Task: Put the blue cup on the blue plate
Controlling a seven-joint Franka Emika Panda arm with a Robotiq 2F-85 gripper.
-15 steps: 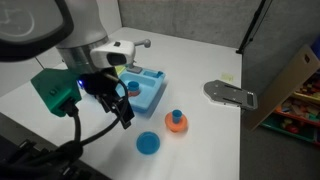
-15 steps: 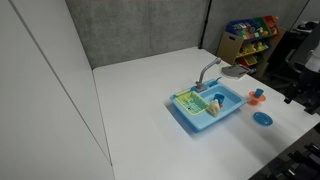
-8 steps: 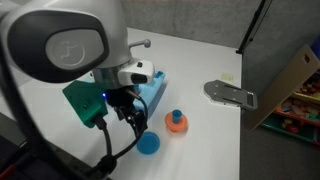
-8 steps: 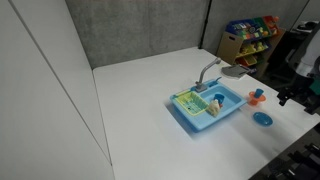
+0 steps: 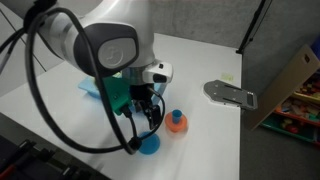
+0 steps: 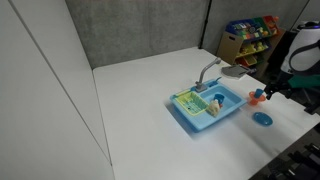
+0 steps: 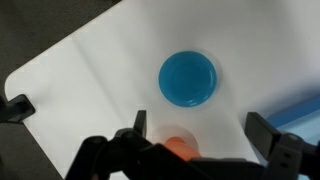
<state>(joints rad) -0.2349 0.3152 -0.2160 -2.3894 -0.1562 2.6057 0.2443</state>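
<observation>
The blue cup is standing on the orange plate, and my gripper should go to it next and close on the cup's upper part (image 5: 176, 113).
The blue cup (image 5: 177, 114) stands upright on the orange plate (image 5: 176, 125); it also shows in an exterior view (image 6: 258, 93). The blue plate (image 5: 149, 145) lies flat just in front of them, partly hidden by my cable, and shows in an exterior view (image 6: 263, 119) and at the top of the wrist view (image 7: 187, 79). My gripper (image 5: 150, 116) is open and empty, hanging above the table just beside the cup. In the wrist view my open fingers (image 7: 200, 125) straddle bare table, with a bit of the orange plate (image 7: 180, 146) showing below; the cup is hidden there.
The light-blue toy sink (image 6: 208, 105) with several small items in it sits beside the plates, mostly hidden behind my arm (image 5: 91, 88). A grey flat object (image 5: 230, 94) lies further back. A toy shelf (image 6: 250, 38) stands beyond the table edge.
My arm has swung in from the table's edge toward the two plates, and the gripper now hangs next to the cup. The gripper stays open. The cup and plates have not moved.
</observation>
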